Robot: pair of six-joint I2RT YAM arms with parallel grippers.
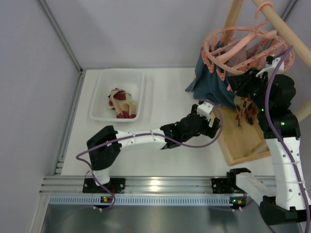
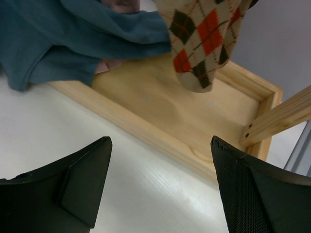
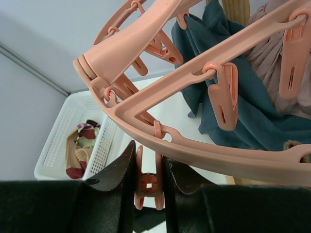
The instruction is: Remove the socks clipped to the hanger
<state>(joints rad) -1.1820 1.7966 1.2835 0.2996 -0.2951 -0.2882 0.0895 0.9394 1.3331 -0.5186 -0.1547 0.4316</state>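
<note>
The lower loose end (image 1: 238,121) (image 2: 195,81) of the argyle sock hangs over the wooden base below the hanger's near rim. My left gripper should close on it there.
The salmon-pink hanger (image 1: 243,46) hangs from the wooden pole frame at the upper right. An argyle sock (image 1: 244,110) in cream, red and dark checks hangs below its near rim, over the wooden base; it also shows in the left wrist view (image 2: 204,39). My right gripper (image 1: 239,83) is up at the hanger's near rim, and in the right wrist view it (image 3: 148,170) is shut on one dangling clip (image 3: 148,182) under the ring (image 3: 204,150). My left gripper (image 2: 160,184) is open and empty, low over the table, below and left of the sock (image 1: 214,127).
A white basket (image 1: 141,82) at the back left holds several socks (image 1: 121,104); it also shows in the right wrist view (image 3: 58,145). A teal-blue cloth (image 1: 209,82) and a dusty-pink garment (image 3: 272,63) hang from the hanger. The wooden base tray (image 2: 194,116) lies ahead of the left gripper.
</note>
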